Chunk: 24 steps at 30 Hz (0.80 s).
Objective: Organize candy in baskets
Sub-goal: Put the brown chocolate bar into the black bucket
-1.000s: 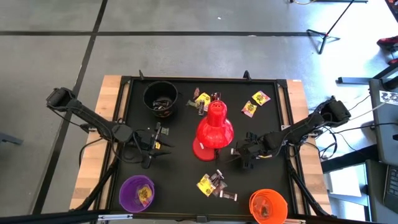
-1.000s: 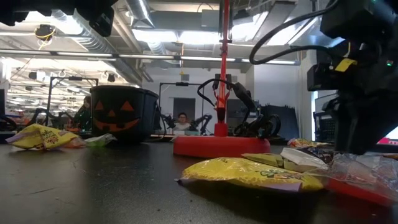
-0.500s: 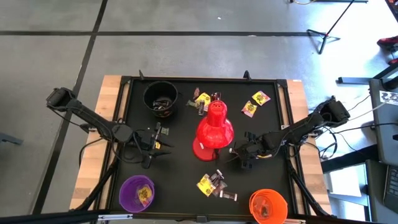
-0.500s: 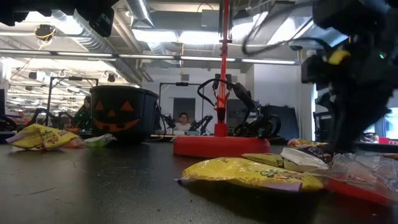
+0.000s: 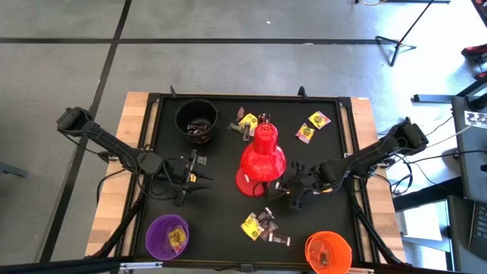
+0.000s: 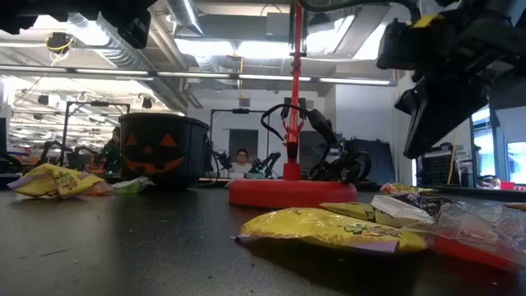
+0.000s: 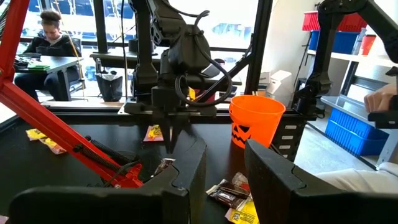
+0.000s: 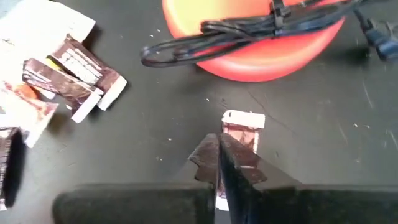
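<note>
My right gripper needs to open, as its fingers are shut above the brown-and-white candy by the lamp's base, then go lower and pinch the candy's middle (image 8: 246, 142) before lifting.
My right gripper (image 8: 219, 155) hangs over the dark mat just right of the red lamp's base (image 5: 251, 183), shut and empty above a small brown-and-white candy (image 8: 241, 134). My left gripper (image 7: 224, 174) waits level and open at the mat's left (image 5: 194, 173), with nothing between its fingers. The baskets are a black one (image 5: 196, 119) at the far left, a purple one (image 5: 167, 234) at the near left and an orange one (image 5: 329, 251) at the near right. More candy lies on the mat in a near pile (image 5: 262, 226) and two far groups (image 5: 247, 122), (image 5: 313, 125). My right gripper has nothing between its two fingertips. The fingers come from above, slanting down. The candy lies on the mat below the tips.
The red desk lamp (image 5: 262, 156) stands mid-table, its cable (image 8: 249, 31) lying across the base close to my right gripper. Brown sweets (image 8: 74, 71) lie beside it. A raised black frame (image 5: 251, 97) rims the mat. A person sits in the room beyond.
My right gripper has risen from the mat and shifted a little toward the table's left edge, nearer the lamp base. In the low view it has climbed from table level to the upper part of the picture.
</note>
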Motion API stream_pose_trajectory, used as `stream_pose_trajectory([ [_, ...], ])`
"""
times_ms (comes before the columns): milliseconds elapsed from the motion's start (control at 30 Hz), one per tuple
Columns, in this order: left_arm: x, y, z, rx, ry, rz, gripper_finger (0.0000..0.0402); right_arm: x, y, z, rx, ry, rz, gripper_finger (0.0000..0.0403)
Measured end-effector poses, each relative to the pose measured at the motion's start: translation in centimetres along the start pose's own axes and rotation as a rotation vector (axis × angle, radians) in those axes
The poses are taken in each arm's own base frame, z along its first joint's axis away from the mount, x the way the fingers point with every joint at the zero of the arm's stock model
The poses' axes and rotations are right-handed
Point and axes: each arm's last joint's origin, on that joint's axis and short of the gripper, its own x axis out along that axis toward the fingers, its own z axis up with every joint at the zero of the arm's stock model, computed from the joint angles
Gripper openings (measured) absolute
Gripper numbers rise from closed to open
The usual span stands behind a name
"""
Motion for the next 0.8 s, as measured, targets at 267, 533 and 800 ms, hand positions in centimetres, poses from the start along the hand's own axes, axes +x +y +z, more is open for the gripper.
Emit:
stream_pose_trajectory([
  [267,0.0,0.0,0.0,0.000,0.000,0.000,0.0101,0.2,-0.1,0.0,0.027,-0.009,-0.044,0.0082],
  [533,0.0,0.0,0.0,0.000,0.000,0.000,0.0101,2.4,0.0,-0.7,0.027,0.064,-0.084,0.0141],
  [800,0.0,0.0,0.0,0.000,0.001,0.000,0.0101,4.5,0.0,-1.5,0.009,0.144,-0.124,0.0137],
])
